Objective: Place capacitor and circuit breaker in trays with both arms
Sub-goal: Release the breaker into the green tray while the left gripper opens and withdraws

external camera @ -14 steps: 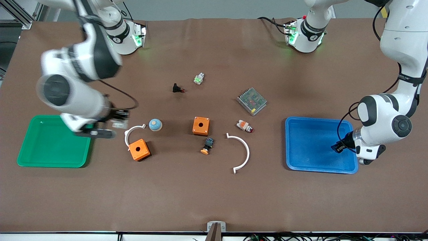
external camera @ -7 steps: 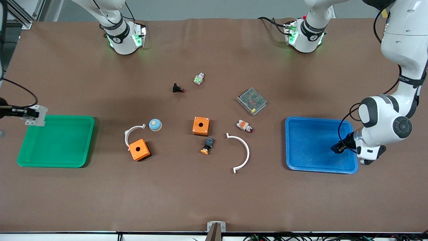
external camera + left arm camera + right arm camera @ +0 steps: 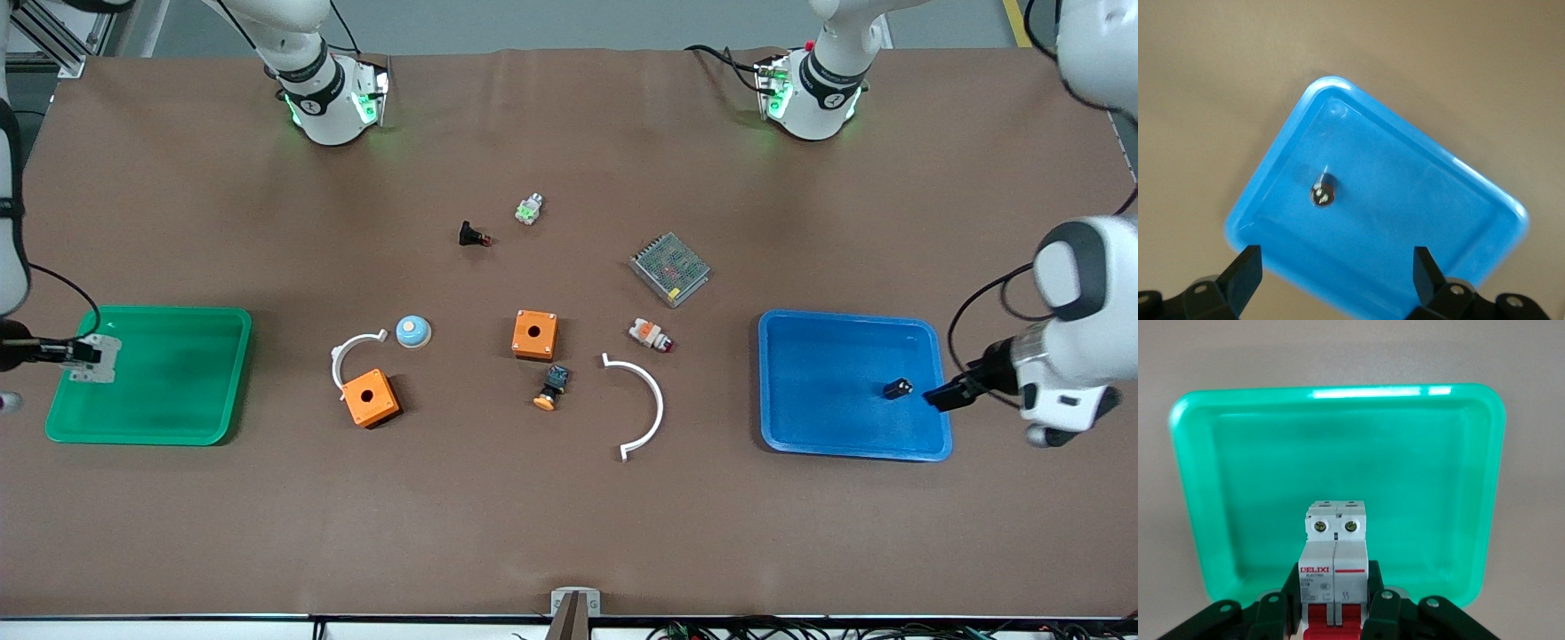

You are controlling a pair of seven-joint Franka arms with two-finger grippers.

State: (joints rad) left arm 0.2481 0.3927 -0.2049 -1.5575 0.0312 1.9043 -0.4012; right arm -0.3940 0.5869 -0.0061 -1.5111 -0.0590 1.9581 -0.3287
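My right gripper needs to put the circuit breaker down near the middle of the green tray's bottom (image 3: 132,380) (image 3: 1349,510).
The capacitor (image 3: 898,388), a tiny black cylinder, lies loose inside the blue tray (image 3: 827,356); the left wrist view shows it (image 3: 1324,191) on the tray floor (image 3: 1418,200). My left gripper (image 3: 941,396) (image 3: 1336,261) is open and empty, over the tray's rim at the left arm's end. The circuit breaker (image 3: 96,358) (image 3: 1335,560), white-grey with red toggles, is held by my right gripper (image 3: 82,353) (image 3: 1335,607), which is shut on it. It hangs over the green tray (image 3: 178,373) (image 3: 1338,453), at the rim toward the right arm's end.
Between the trays lie two orange boxes (image 3: 534,334) (image 3: 371,397), a metal mesh power supply (image 3: 669,268), two white curved pieces (image 3: 642,404) (image 3: 351,348), a blue dome (image 3: 413,332) and several small buttons (image 3: 552,387) (image 3: 650,334) (image 3: 472,236).
The left gripper opened, let go of the capacitor into the blue tray and rose. The right gripper carried the circuit breaker from beside the white curve to over the green tray.
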